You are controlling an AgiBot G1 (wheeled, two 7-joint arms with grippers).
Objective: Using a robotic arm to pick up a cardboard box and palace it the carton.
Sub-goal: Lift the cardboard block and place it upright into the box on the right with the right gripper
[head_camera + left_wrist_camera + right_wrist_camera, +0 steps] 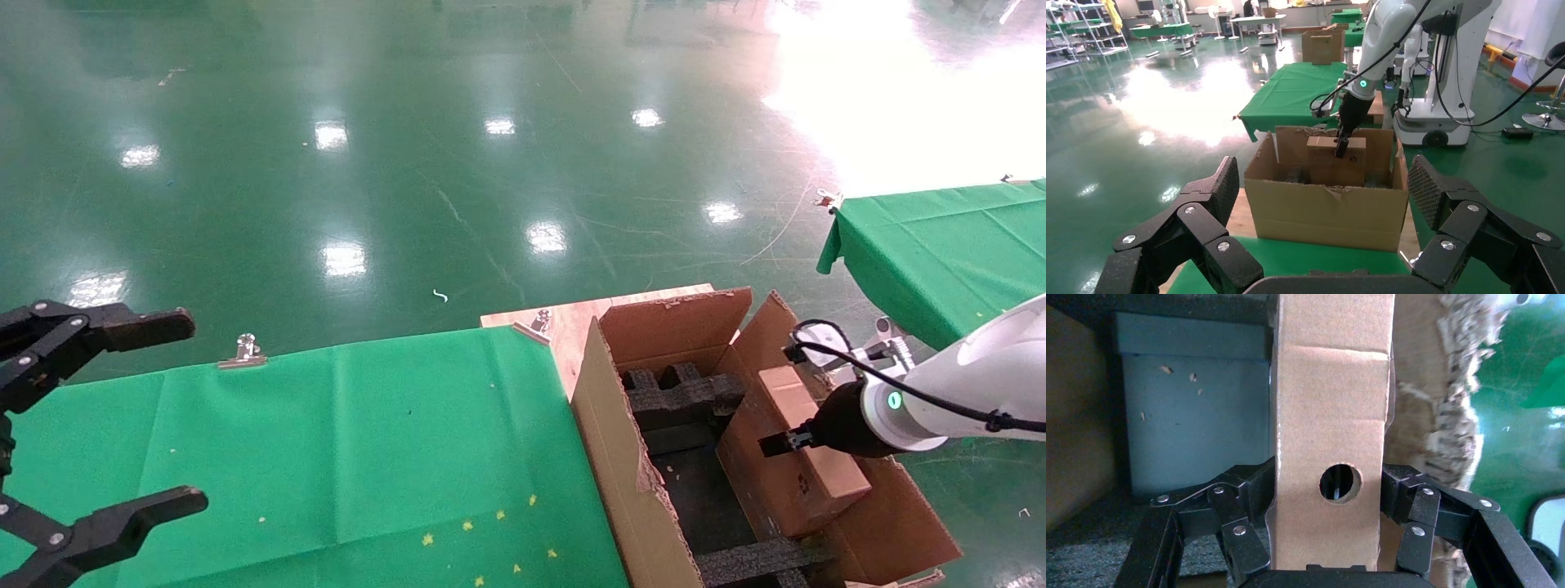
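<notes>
The cardboard box, now tilted inside the carton, will go down in the carton (752, 471) between the flat black panel and the carton's side, set there by my right gripper.
The slim brown cardboard box (805, 457) stands tilted inside the large torn-edged carton (609, 425), close to its right wall. The white robotic arm's right gripper (784, 441) is shut on it from above. In the right wrist view the box (1330, 416) fills the gap between the black fingers (1254, 478), with its round hole just above the palm. From the left wrist view the box (1324, 162) shows over the carton's (1327, 211) near wall. My left gripper (192, 408) hangs open and empty at the far left.
Black foam blocks (682, 396) line the carton's floor. The carton sits on a wooden board (572, 314) beside a green-clothed table (327, 457) held by metal clips (243, 351). A second green table (940, 245) stands to the right, over glossy green floor.
</notes>
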